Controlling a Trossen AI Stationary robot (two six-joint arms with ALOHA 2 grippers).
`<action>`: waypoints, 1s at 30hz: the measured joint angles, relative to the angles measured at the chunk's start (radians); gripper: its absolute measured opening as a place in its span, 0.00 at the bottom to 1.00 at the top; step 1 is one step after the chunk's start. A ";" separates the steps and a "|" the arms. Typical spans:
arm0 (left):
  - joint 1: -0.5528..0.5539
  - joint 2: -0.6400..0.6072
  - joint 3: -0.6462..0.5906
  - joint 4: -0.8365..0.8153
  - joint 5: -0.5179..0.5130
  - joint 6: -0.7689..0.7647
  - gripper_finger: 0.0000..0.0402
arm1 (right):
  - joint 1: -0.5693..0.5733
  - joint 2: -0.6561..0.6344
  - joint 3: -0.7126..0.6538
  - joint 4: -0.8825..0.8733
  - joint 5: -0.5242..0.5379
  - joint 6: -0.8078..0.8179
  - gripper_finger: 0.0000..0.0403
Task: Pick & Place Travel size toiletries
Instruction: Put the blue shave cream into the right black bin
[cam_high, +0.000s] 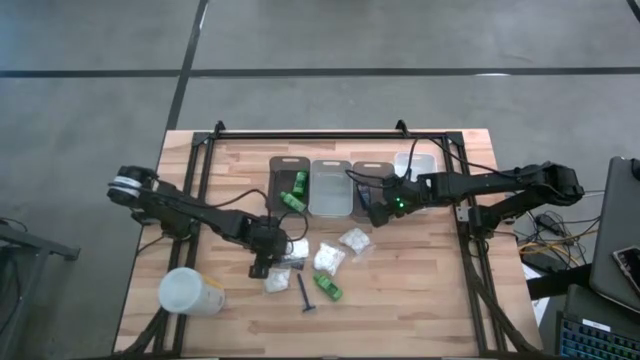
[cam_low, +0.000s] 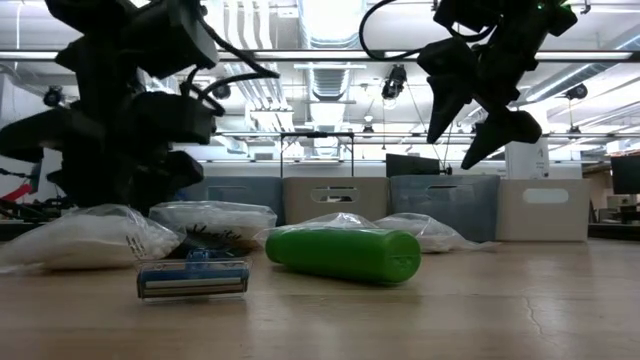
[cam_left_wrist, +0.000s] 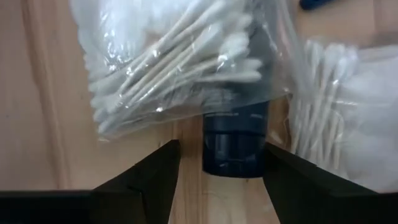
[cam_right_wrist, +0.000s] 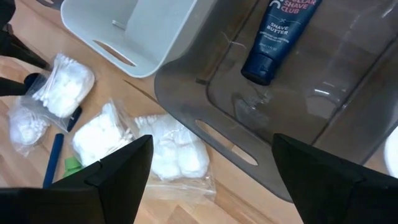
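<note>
The cotton swab packet is covering the body of the dark tube, so next my left gripper pulls the tube out by its cap (cam_left_wrist: 234, 153) for my right gripper to take.
My left gripper (cam_high: 266, 263) is low over the table and open. In the left wrist view its fingers (cam_left_wrist: 155, 177) stand on either side of a small dark tube's cap end (cam_left_wrist: 235, 146) without touching it. The rest of the tube lies under a clear packet of cotton swabs (cam_left_wrist: 180, 62). My right gripper (cam_high: 373, 211) hangs open and empty above a dark bin (cam_right_wrist: 205, 106) that holds a dark blue tube (cam_right_wrist: 280, 37). White packets (cam_high: 329, 258), a green bottle (cam_high: 328, 289) and a razor (cam_high: 305, 294) lie on the table. Two green bottles (cam_high: 296, 192) lie in the leftmost bin.
Four bins (cam_high: 331, 188) stand in a row at the table's far side. A large white cylinder (cam_high: 190, 292) lies at the near left. In the low view the razor (cam_low: 192, 278) and green bottle (cam_low: 345, 252) lie nearest the front edge.
</note>
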 joint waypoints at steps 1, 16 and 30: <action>0.000 0.008 0.000 0.001 -0.001 0.000 0.56 | 0.000 0.000 0.000 0.000 0.000 0.000 0.80; -0.005 -0.027 -0.001 0.002 0.003 0.007 0.33 | 0.000 0.000 0.000 0.000 0.016 -0.004 0.88; -0.013 -0.028 -0.001 0.070 -0.019 0.013 0.59 | 0.000 0.000 -0.007 0.001 0.016 0.000 0.79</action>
